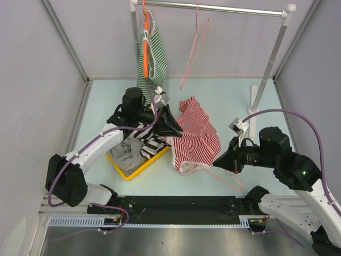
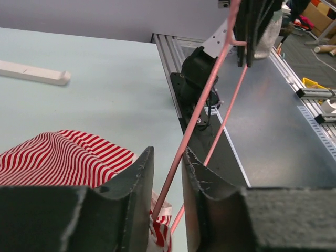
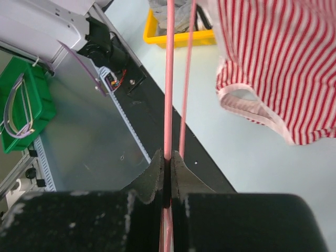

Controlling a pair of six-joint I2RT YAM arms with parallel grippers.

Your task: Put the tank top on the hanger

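The tank top's near side lies clear of the hanger, which my right gripper holds, so my left gripper should first take over the hanger's wire (image 2: 171,177).
The red-and-white striped tank top (image 1: 200,136) lies bunched on the table, raised at its left edge. It also shows in the left wrist view (image 2: 52,157) and the right wrist view (image 3: 278,58). The pink wire hanger (image 1: 233,180) runs from my right gripper into the top. My right gripper (image 1: 219,160) is shut on the hanger wire (image 3: 169,79), its jaws (image 3: 168,157) pressed on it. My left gripper (image 1: 173,128) is at the top's left edge. Its jaws (image 2: 168,155) stand a narrow gap apart, and the wire (image 2: 207,92) passes between them into a pale-trimmed strap (image 2: 160,231).
A yellow bin (image 1: 139,169) with grey and black-and-white striped clothes (image 1: 152,145) sits by the left arm. The rack rod (image 1: 213,8) at the back carries an orange hanger (image 1: 145,37) with a green-and-white top (image 1: 153,58) and another pink hanger (image 1: 194,48). The rack post (image 1: 269,64) stands at the right.
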